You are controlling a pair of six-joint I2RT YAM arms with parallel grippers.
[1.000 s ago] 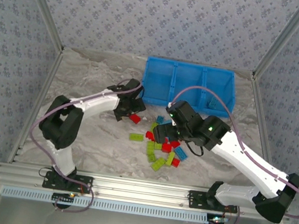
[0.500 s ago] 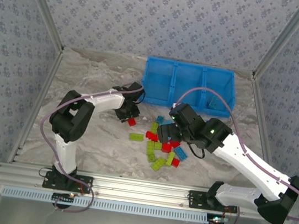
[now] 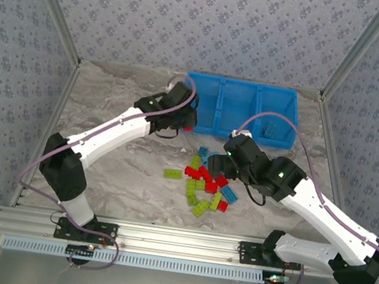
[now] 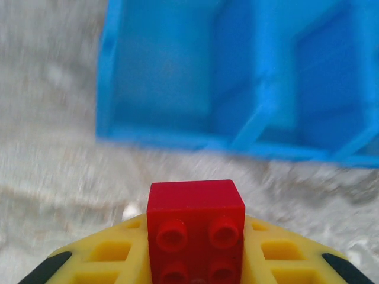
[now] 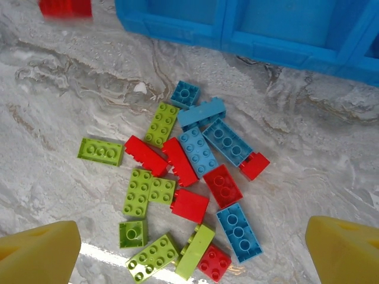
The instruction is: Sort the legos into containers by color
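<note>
The left gripper needs to release the red lego near the front side inside the blue bin's end section [image 3: 199,117] [image 4: 170,81] closest to that gripper. The red lego is now held just in front of the bin.
My left gripper [image 3: 187,118] is shut on a red lego [image 4: 195,228], held just in front of the left compartment of the blue bin [image 4: 172,139]. That red brick also shows blurred at the top left of the right wrist view [image 5: 65,7]. The pile of red, lime green and light blue legos [image 3: 205,183] lies on the table in front of the bin [image 3: 243,84]. My right gripper [image 5: 192,260] hangs open above the pile [image 5: 189,177], its yellow fingers [image 5: 38,254] spread wide with nothing between them.
One lime brick [image 3: 172,173] lies apart, left of the pile. A small light blue piece [image 3: 270,130] sits in the bin's right compartment. The marbled table [image 3: 116,160] is ringed by patterned walls. The right arm's cable [image 3: 277,119] arcs over the bin.
My left gripper has lifted the red lego off the table and carried it up and right to the bin's left front. The right gripper has drifted slightly right over the pile.
</note>
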